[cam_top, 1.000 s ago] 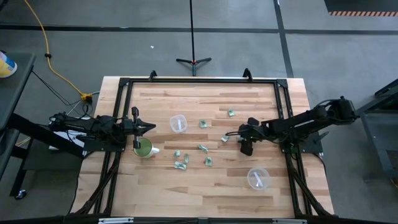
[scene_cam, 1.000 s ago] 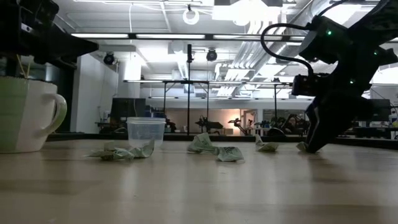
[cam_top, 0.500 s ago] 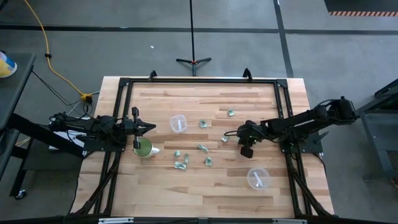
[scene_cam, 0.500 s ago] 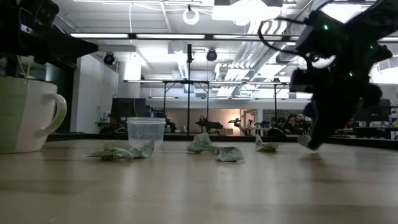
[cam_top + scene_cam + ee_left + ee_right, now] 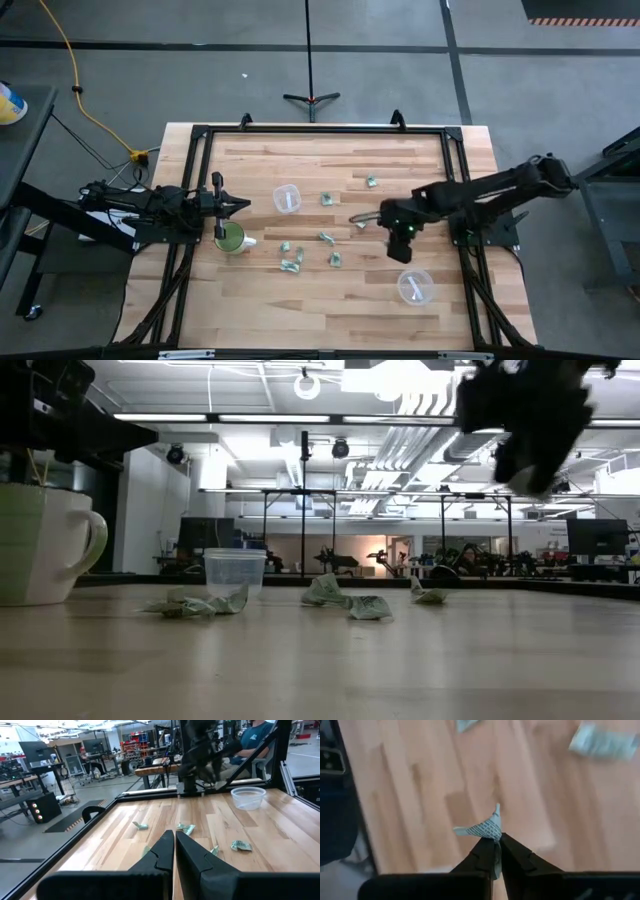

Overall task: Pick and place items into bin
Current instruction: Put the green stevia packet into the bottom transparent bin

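I will let go of the wrapped item with my right gripper inside the clear round bin (image 5: pixel 412 286) near the front of the table.
My right gripper (image 5: pixel 496 842) is shut on one small green-and-silvery wrapped item (image 5: pixel 482 829) and hangs high above the table's right middle (image 5: pixel 401 246), blurred in the low view (image 5: pixel 527 465). Several more items lie flat on the wood, such as one at the middle (image 5: pixel 326 237), one nearer (image 5: pixel 291 265) and one far back (image 5: pixel 371 181). A clear round bin (image 5: pixel 414 287) stands near the right front, just nearer than that gripper. My left gripper (image 5: pixel 222 205) waits shut at the left, above a green cup (image 5: pixel 231 238). My right gripper pinches a corner of the crumpled item (image 5: pixel 492 834) between its two fingertips. The fingers point down at the table from above. The item sticks out beyond the tips, lifted clear of the wood.
A second clear cup (image 5: pixel 287 198) stands at the middle left, also seen in the low view (image 5: pixel 234 570). A black frame (image 5: pixel 320 130) runs round the table's edges. Bare wood lies along the near edge.
My right gripper has shut on an item at the table's right middle and risen with it well clear of the wood, drifting a little toward the near edge and the clear bin. The other items have stayed where they were.
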### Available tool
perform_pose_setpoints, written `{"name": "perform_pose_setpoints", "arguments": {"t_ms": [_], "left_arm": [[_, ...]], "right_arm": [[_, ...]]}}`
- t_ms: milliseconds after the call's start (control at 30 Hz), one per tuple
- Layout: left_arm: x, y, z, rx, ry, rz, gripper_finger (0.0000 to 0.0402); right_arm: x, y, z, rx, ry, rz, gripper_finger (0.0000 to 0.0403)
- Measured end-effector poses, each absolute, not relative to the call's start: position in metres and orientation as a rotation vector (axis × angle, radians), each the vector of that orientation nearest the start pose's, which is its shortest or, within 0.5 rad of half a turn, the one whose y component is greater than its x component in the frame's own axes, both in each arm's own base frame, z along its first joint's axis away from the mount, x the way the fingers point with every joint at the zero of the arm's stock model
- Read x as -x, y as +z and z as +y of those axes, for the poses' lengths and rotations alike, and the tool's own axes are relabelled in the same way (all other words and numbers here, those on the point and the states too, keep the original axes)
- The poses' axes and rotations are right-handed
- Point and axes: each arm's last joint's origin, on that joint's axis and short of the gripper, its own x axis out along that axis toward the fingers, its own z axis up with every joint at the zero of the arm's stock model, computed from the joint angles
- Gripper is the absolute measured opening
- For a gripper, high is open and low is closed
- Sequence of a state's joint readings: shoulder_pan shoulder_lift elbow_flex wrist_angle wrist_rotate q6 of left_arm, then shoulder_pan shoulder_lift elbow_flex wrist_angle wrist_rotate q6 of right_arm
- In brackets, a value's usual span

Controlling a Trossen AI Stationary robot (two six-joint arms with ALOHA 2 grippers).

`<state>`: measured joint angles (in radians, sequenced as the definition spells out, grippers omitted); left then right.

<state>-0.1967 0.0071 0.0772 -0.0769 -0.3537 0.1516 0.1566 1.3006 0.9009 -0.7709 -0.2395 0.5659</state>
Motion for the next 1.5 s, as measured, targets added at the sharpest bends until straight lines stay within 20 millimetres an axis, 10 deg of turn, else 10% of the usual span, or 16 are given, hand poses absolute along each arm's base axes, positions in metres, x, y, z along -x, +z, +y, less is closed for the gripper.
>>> {"name": "perform_pose_setpoints", "arguments": {"t_ms": [767, 1033, 1500], "left_arm": [[-0.091, 0.182, -0.008, -0.154, 0.156, 0.012, 0.0051], [-0.091, 0.182, -0.008, -0.153, 0.156, 0.013, 0.0051], [-0.091, 0.181, -0.008, -0.121, 0.155, 0.020, 0.0051]], "right_arm": [[-0.188, 0.217, 0.168, -0.590, -0.103, 1.518, 0.0030], [-0.194, 0.205, 0.166, -0.539, -0.199, 1.514, 0.0043], [-0.225, 0.206, 0.125, -0.370, -0.369, 1.256, 0.0204]]}}
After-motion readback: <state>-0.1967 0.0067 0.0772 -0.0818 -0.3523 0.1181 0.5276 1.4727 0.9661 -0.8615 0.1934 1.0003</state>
